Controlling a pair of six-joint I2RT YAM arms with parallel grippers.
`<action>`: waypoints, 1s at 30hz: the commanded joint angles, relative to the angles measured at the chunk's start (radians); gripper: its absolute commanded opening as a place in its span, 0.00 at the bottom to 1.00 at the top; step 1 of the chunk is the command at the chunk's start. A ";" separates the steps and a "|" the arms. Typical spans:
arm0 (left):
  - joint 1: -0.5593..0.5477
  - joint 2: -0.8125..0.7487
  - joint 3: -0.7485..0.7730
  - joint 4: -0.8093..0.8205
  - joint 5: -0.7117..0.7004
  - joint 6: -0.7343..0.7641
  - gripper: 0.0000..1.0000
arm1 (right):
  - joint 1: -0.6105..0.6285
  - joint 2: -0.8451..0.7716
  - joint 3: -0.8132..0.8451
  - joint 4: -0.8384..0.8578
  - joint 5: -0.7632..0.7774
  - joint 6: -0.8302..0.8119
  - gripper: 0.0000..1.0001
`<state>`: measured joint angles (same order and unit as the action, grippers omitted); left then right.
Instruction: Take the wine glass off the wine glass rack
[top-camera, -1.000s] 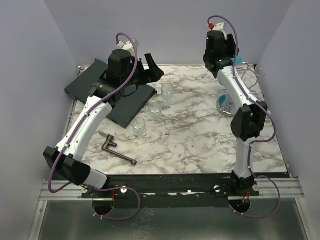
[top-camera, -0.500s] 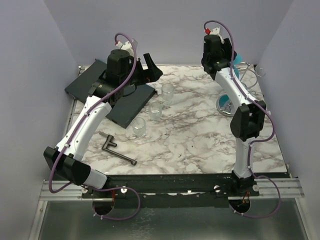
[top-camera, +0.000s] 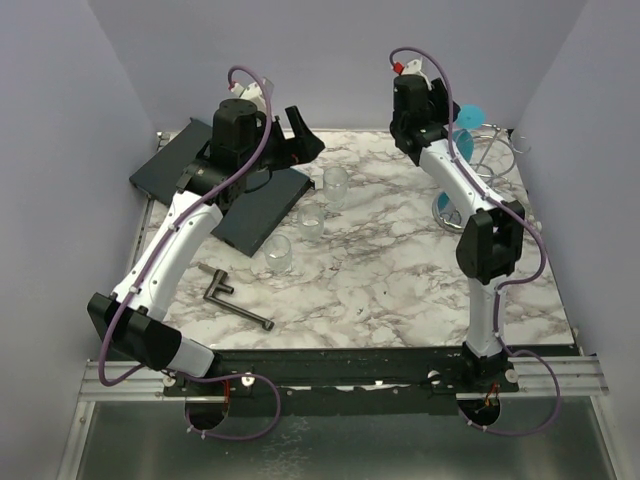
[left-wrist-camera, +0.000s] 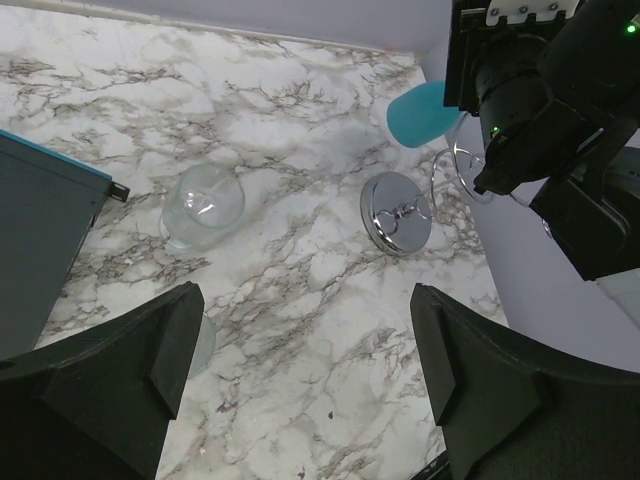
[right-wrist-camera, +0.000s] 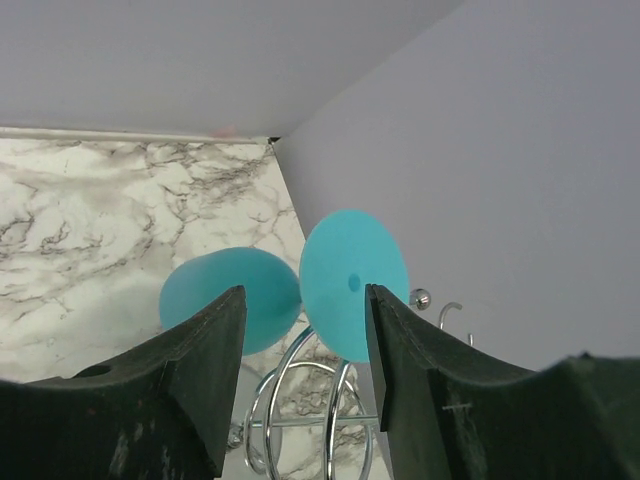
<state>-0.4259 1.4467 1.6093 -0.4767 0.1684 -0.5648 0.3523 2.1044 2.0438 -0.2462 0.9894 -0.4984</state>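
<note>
The wine glass's round foot lies slanted across the open fingers of my right gripper, so I need to reach further and pinch the foot's edge (right-wrist-camera: 332, 346) before I lift the wine glass.
The wine glass (top-camera: 466, 112) is turquoise and hangs tilted at the top of the chrome wine glass rack (top-camera: 452, 208) at the far right. In the right wrist view its round foot (right-wrist-camera: 352, 270) and bowl (right-wrist-camera: 225, 285) sit just past my fingertips, above the rack's wire loops (right-wrist-camera: 300, 410). My right gripper (right-wrist-camera: 300, 300) is open around the glass; I cannot see contact. My left gripper (left-wrist-camera: 300, 360) is open and empty, held above the marble table. From the left wrist view the bowl (left-wrist-camera: 425, 112) and the rack's mirror base (left-wrist-camera: 397, 212) show.
Three clear tumblers (top-camera: 335, 185) (top-camera: 312, 218) (top-camera: 277, 253) stand in a diagonal row left of centre. A dark flat tray (top-camera: 260, 210) lies at the back left under the left arm. A dark metal tool (top-camera: 235, 298) lies near the front left. Walls close in behind and right.
My right wrist has moved left and a little down, uncovering more of the turquoise glass. The left arm has barely moved.
</note>
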 joint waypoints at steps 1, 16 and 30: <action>0.013 -0.039 -0.017 0.024 0.020 0.000 0.92 | -0.001 0.009 -0.053 0.132 0.053 -0.116 0.54; 0.027 -0.060 -0.028 0.023 0.029 -0.001 0.92 | -0.034 0.002 -0.117 0.213 0.063 -0.182 0.50; 0.032 -0.068 -0.040 0.028 0.034 -0.004 0.92 | -0.045 -0.002 -0.143 0.274 0.075 -0.229 0.41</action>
<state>-0.4007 1.4094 1.5795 -0.4686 0.1764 -0.5652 0.3122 2.1098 1.9133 -0.0296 1.0351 -0.7059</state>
